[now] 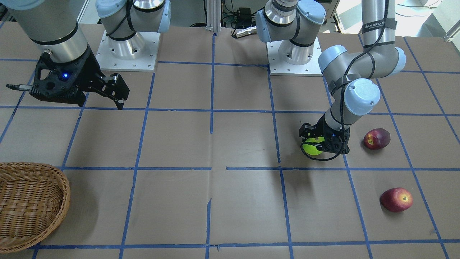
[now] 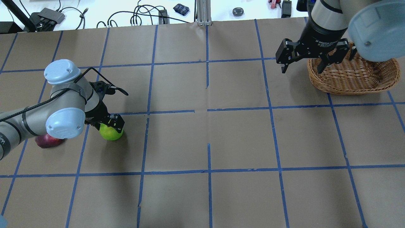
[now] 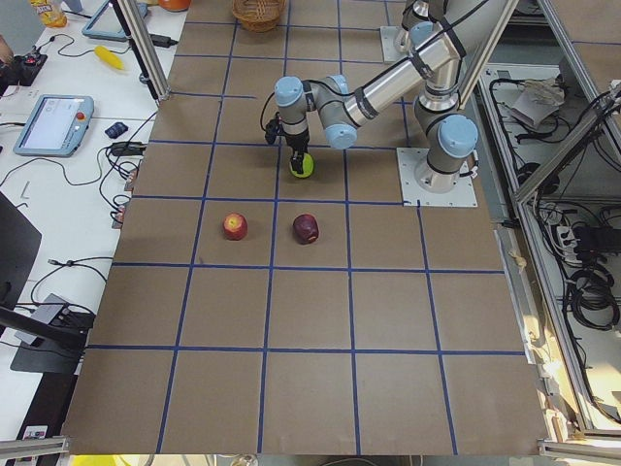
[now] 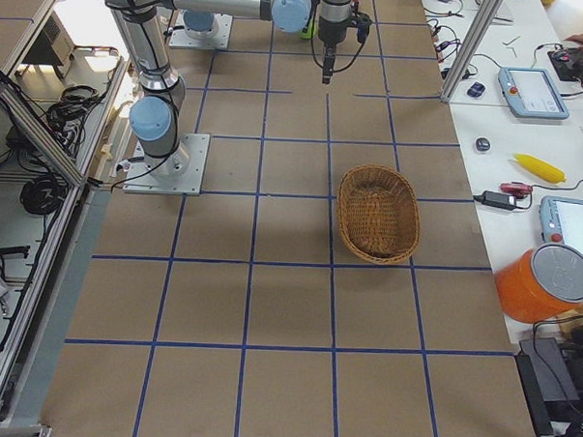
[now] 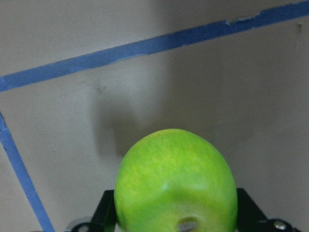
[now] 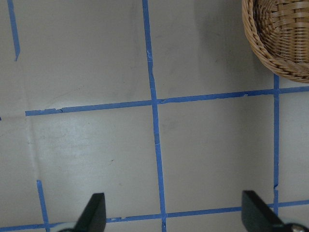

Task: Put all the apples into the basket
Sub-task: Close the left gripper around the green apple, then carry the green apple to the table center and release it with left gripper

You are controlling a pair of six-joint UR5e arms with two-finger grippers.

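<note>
My left gripper has the lime green apple. It will let go of it in the middle of the table, just on the robot's side of the gap in the blue tape [image 1: 211, 160].
The lime green apple [image 1: 311, 147] sits between the fingers of my left gripper [image 1: 321, 144], which is shut on it at table level; the left wrist view shows the apple [image 5: 176, 179] filling the gap. The dark purplish-red apple [image 1: 376, 139] lies just beyond the left gripper, partly hidden under my left arm in the overhead view [image 2: 47, 141]. The red apple with the yellowish blush [image 1: 396, 199] lies further toward the operators' side. The wicker basket [image 1: 66, 196] stands empty at the other end of the table. My right gripper [image 2: 316, 65] hangs open and empty, high beside the basket [image 2: 348, 90].
The brown table cover carries a grid of blue tape [image 2: 207, 109]. The two arm bases [image 1: 127, 46] stand at the table's robot side. Cables and small devices [image 2: 142, 17] lie beyond the table's far edge.
</note>
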